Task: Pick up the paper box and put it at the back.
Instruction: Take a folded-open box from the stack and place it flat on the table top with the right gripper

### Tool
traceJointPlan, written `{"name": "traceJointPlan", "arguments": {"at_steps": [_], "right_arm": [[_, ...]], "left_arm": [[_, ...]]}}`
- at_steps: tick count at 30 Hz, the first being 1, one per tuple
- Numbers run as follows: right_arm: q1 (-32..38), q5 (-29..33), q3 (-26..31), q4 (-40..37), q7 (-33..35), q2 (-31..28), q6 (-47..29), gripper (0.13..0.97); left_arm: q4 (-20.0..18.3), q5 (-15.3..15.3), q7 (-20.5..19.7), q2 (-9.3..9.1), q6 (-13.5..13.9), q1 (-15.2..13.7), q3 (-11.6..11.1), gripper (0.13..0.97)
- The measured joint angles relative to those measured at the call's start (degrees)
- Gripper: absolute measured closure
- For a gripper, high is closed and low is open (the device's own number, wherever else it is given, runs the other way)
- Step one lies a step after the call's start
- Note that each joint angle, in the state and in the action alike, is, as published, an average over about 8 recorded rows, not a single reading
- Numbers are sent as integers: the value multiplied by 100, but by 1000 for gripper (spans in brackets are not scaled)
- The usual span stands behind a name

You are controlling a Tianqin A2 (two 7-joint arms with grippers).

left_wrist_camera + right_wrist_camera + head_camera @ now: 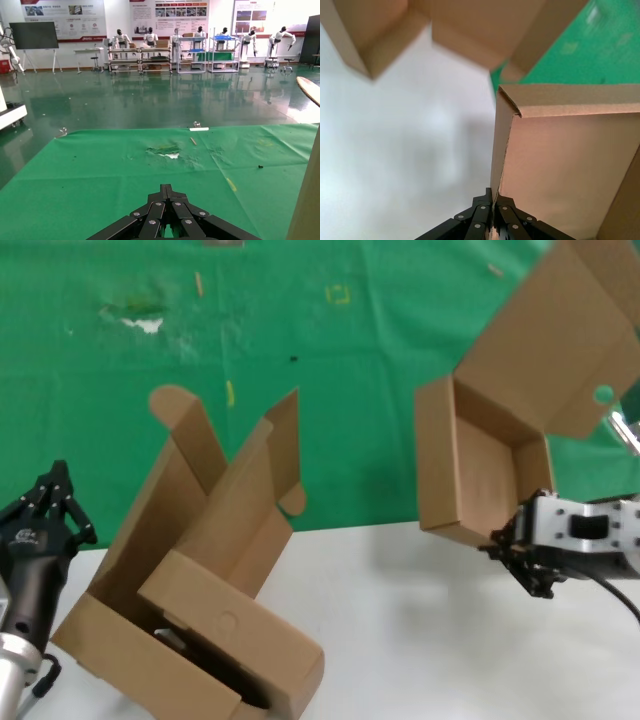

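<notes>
My right gripper is going to set the paper box free on the green sheet (446, 448), just behind the edge of the white table.
The paper box (480, 470) is brown corrugated cardboard and hangs tilted above the line where the white table meets the green sheet, on the right. Its lid is open, with a small round hole (603, 394) in a tab. My right gripper (515, 540) is shut on the tray's near wall. The right wrist view shows that wall pinched between the closed fingers of the right gripper (493, 192), with the paper box (570, 165) spreading beyond. The green sheet at the back (300, 340) lies behind and under the box. My left gripper (55, 485) is shut and idle at the far left.
A second open cardboard box (200, 620) with a circle outline on its front wall stands on the white tabletop (430, 640) at front left, flaps raised. It appears blurred in the right wrist view (470, 30). A yellow square mark (340, 294) and pale scuffs (140, 320) show on the green sheet.
</notes>
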State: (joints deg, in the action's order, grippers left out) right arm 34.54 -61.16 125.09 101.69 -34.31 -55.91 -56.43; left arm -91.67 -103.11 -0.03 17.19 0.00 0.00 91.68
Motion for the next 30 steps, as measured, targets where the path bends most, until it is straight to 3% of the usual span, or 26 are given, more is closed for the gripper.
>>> {"name": "traceJointPlan", "arguments": {"at_steps": [6, 10, 21, 30], "right_arm": [[1125, 1584, 1233, -337, -1393, 594, -1050, 956], [1473, 2493, 1551, -733, -1610, 1180, -1437, 956], [1875, 3866, 1600, -2314, -709, 3050, -1567, 957], [1645, 4677, 1112, -3305, -1389, 4305, -1246, 958]], "left_arm": [[0, 0, 0, 0, 0, 0, 0, 957], [0, 0, 0, 0, 0, 0, 0, 957], [0, 0, 0, 0, 0, 0, 0, 957], [0, 0, 1, 0, 0, 0, 0, 957]]}}
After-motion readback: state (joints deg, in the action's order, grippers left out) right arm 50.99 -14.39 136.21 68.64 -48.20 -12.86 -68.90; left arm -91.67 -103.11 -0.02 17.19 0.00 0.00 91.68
